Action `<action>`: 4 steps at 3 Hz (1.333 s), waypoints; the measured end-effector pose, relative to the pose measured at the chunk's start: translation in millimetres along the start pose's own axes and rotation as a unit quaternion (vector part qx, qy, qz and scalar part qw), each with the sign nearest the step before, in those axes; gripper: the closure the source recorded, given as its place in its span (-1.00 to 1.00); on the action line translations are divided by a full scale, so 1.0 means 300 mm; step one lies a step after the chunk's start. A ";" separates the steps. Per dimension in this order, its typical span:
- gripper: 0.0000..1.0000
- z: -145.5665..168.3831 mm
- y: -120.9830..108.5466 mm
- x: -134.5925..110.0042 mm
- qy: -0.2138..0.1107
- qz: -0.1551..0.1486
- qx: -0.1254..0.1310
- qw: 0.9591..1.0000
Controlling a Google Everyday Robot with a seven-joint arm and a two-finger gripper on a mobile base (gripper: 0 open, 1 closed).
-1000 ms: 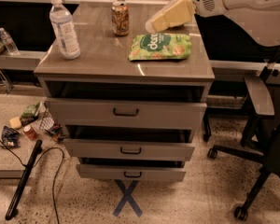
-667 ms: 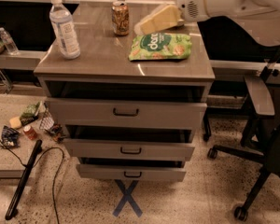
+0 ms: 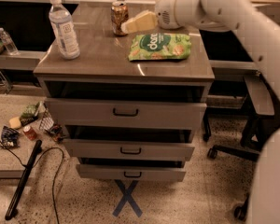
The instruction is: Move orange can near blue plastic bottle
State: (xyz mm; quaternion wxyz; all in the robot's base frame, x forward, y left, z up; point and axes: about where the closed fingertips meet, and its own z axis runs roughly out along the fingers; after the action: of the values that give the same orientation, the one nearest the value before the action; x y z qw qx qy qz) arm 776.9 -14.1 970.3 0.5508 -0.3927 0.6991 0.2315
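Note:
I need to close my gripper on the middle (image 3: 119,18) of the orange can, halfway between its top and bottom, to carry it toward the blue plastic bottle.
The orange can (image 3: 119,17) stands upright at the back middle of the cabinet top (image 3: 102,59). The clear plastic bottle (image 3: 63,28), tall with a white cap and white-and-blue label, stands at the back left of the same top, well apart from the can. My gripper (image 3: 127,27) reaches in from the right on a white arm (image 3: 210,8). Its pale fingers (image 3: 139,22) point left and end just right of the can, at about its lower half. I cannot tell whether they touch the can.
A green snack bag (image 3: 160,46) lies on the top, right of the can and under the arm. The cabinet has three partly open drawers (image 3: 126,112). A small clear bottle (image 3: 8,41) stands on a shelf at far left. Litter (image 3: 30,125) and a cable lie on the floor; a chair base (image 3: 233,153) is at right.
My arm has swung left across the cabinet top, bringing the gripper from over the snack bag's right side to just beside the can. The can and bottle have not moved.

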 end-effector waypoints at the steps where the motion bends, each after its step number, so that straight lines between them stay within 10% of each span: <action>1: -1.00 0.139 -0.102 0.033 0.004 0.019 0.032 0.999; 4: -1.00 0.495 -0.308 0.090 0.011 0.064 0.133 0.989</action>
State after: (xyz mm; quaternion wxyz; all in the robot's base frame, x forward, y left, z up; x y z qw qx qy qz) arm 936.2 36.3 912.1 0.5745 -0.2733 0.7534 0.1665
